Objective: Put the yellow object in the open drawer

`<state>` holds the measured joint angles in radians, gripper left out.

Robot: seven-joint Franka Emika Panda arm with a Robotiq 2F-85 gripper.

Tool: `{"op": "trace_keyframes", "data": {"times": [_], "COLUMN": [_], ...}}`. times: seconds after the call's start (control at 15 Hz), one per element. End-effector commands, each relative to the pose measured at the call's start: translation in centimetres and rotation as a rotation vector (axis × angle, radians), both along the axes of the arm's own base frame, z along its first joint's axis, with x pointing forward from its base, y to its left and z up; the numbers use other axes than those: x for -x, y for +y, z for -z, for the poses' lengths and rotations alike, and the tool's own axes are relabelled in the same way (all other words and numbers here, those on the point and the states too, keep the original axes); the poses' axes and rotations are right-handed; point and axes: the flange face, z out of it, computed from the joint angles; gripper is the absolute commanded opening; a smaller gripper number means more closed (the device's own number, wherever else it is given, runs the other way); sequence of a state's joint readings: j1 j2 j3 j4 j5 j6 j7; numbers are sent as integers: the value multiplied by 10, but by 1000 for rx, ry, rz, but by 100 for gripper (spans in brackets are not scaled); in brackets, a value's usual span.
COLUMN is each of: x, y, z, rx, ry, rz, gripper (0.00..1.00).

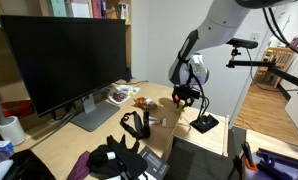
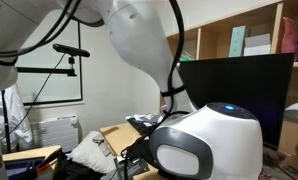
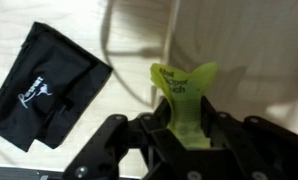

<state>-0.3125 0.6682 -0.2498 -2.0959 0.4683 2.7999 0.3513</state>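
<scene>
I need to release the yellow object from my gripper on the open drawer's light bottom beside the flat black pouch (image 1: 215,140).
In the wrist view my gripper (image 3: 184,122) is shut on the yellow object (image 3: 184,85), a yellow-green soft lump with dark print that sticks out past the fingertips, above the light wooden desk (image 3: 259,40). In an exterior view the gripper (image 1: 186,96) hangs low over the desk's far part. The held object is too small to make out there. I can pick out the open drawer in an exterior view.
A flat black pouch (image 3: 44,85) lies to the left of the gripper, and a thin curved shadow falls across the light wood. A large monitor (image 1: 64,60) stands on the desk, with small red-orange items (image 1: 141,101) and black gear (image 1: 119,155) nearby. The arm (image 2: 204,145) blocks much of an exterior view.
</scene>
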Motion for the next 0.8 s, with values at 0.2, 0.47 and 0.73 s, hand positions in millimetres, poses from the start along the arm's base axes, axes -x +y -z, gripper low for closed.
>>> {"op": "trace_keyframes", "data": {"times": [0.2, 0.47, 0.73], "x": [101, 149, 148], "y": [-10, -19, -24], "z": [-29, -24, -16], "rx": [-1, -34, -38], "ry": [64, 131, 138], "rz": [-307, -483, -444], "gripper": [14, 14, 32]}}
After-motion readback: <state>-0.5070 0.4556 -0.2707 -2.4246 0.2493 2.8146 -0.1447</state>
